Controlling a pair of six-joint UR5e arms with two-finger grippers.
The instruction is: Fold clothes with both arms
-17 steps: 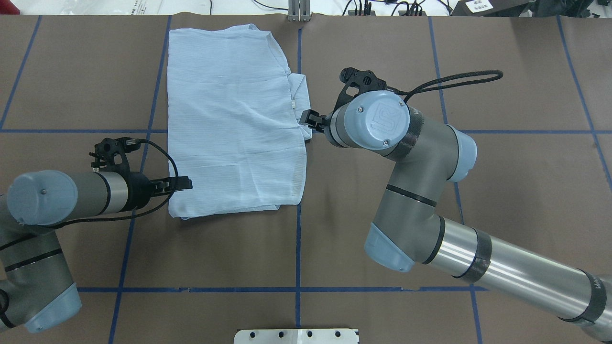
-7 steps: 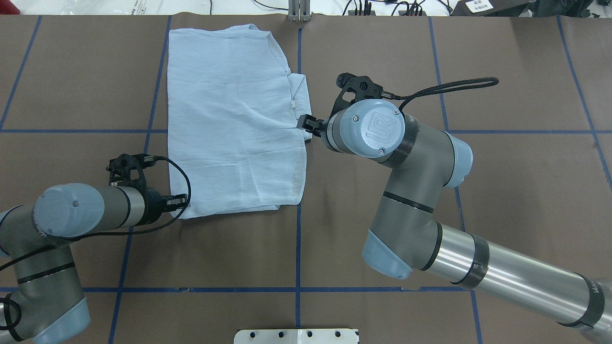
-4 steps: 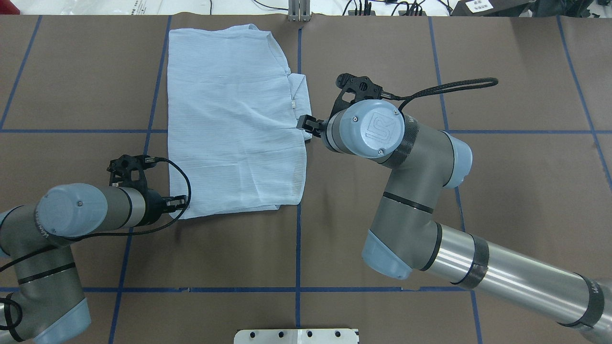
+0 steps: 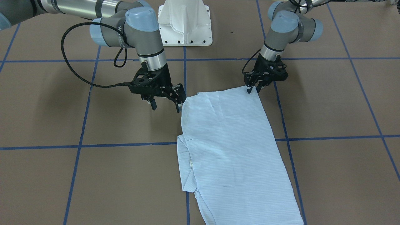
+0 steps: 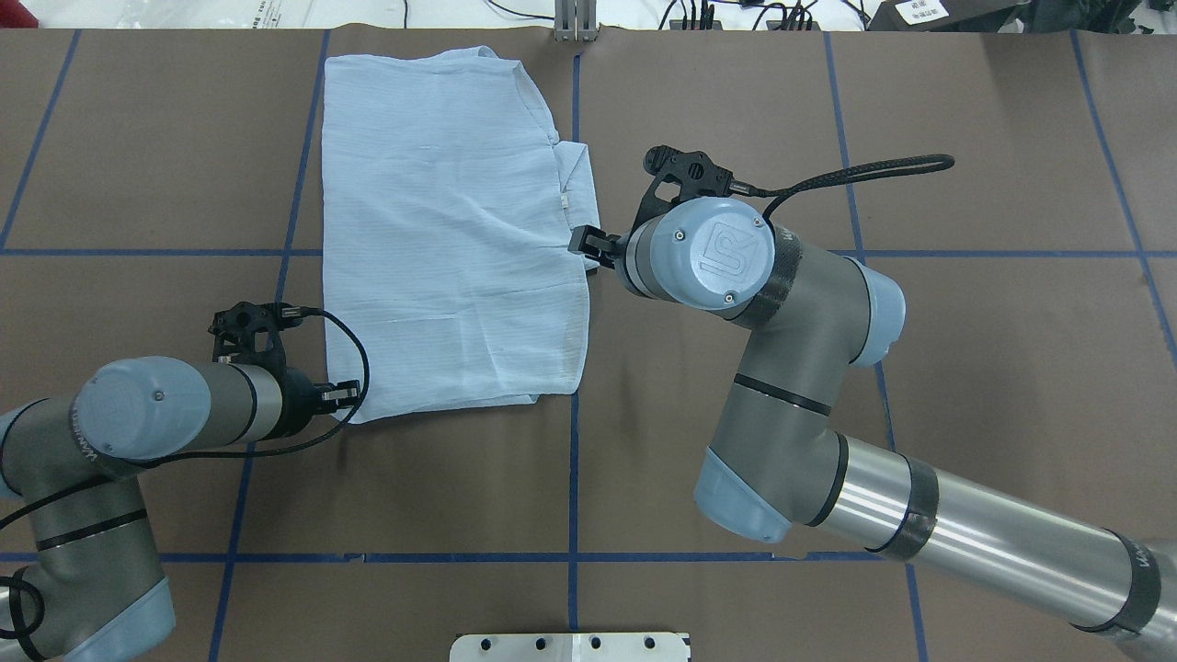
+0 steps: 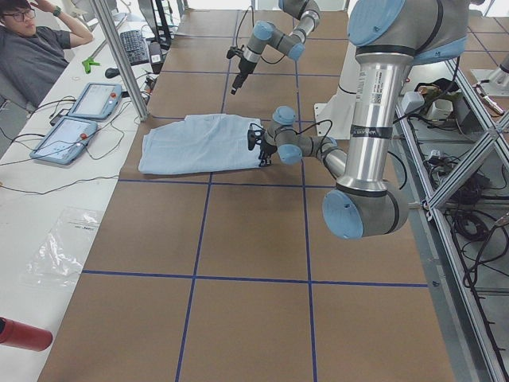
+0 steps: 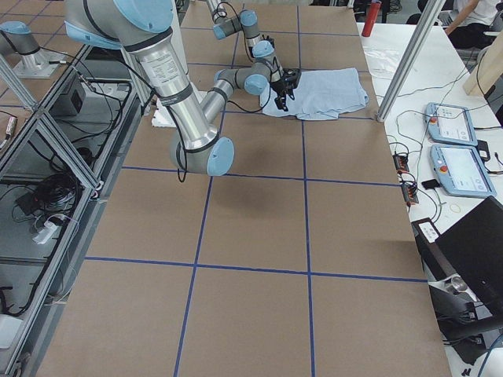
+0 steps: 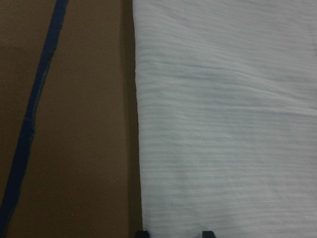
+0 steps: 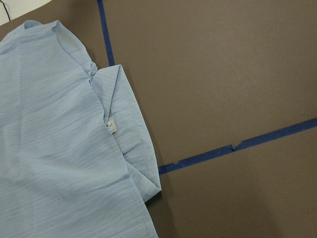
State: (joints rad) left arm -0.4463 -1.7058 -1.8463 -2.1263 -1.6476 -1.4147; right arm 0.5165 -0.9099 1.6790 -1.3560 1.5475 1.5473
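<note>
My right gripper is going to close on the pale blue shirt's edge (image 4: 199, 94) that faces the white pedestal base, near the corner farther away from my left gripper.
The pale blue shirt (image 5: 441, 230) lies folded flat on the brown table (image 5: 736, 92), collar (image 9: 119, 114) at its right edge. In the front view the shirt (image 4: 231, 150) runs toward the camera. My left gripper (image 4: 253, 90) is down at the shirt's near-left corner (image 5: 368, 409), fingers a narrow gap apart. Its wrist view shows two fingertips (image 8: 142, 232), the left one at the fabric edge (image 8: 223, 124) and the other over the fabric. My right gripper (image 4: 165, 105) hangs wide open just beside the shirt's right edge, near the collar, and holds nothing. From overhead, the right gripper (image 5: 588, 244) touches that edge.
Blue tape lines (image 5: 574, 478) grid the table. The white pedestal base (image 4: 184, 22) stands at the robot's side. A black cable loop (image 5: 864, 170) trails from the right wrist. A person (image 6: 32, 48) and two tablets (image 6: 79, 111) are at the far side.
Since 2.4 s ago my left gripper moved nearer and slightly right, to the shirt's near-left corner. My right gripper shifted slightly nearer along the edge. Almost nothing moved in the last half second.
</note>
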